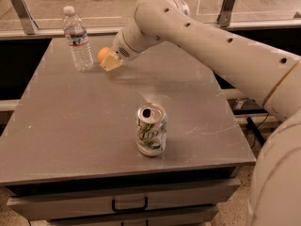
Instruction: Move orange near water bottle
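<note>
I need to release the orange on the grey table [96, 68] right up against the base of the water bottle, on the side that faces the soda can.
The orange [102, 53] sits in my gripper [108, 60] at the far left part of the grey table [84, 121], low over the surface. The gripper is shut on the orange, and its beige fingertips [113, 62] cover the orange's right side. The water bottle [78, 40], clear with a white cap and a label band, stands upright just left of the orange, a small gap apart. My arm [202, 36] reaches in from the right across the back of the table.
A white-and-green soda can [151, 129] stands upright, opened, at the front centre of the table. A drawer with a dark handle [129, 204] is under the table's front edge. A glass barrier with metal posts [228, 4] runs behind the table.
</note>
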Action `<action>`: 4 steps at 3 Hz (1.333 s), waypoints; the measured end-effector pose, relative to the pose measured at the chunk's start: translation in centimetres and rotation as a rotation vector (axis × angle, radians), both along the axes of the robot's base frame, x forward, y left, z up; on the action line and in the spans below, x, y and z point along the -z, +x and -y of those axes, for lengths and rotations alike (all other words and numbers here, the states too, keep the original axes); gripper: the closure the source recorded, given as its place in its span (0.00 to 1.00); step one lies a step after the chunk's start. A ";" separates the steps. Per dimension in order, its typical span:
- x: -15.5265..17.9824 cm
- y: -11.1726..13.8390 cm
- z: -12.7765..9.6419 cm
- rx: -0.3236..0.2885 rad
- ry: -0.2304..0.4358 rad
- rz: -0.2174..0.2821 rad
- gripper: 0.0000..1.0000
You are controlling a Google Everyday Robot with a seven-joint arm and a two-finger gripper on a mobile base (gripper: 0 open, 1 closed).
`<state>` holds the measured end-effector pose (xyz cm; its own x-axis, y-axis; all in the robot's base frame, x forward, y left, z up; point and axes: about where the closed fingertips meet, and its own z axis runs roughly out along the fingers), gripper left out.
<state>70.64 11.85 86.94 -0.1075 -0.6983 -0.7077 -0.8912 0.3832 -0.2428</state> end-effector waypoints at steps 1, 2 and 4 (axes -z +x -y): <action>0.4 -0.1 -1.0 -0.017 0.004 -0.006 1.00; 0.6 0.0 -1.3 -0.021 0.007 -0.009 1.00; 1.9 -0.3 -2.8 -0.051 0.010 -0.043 0.82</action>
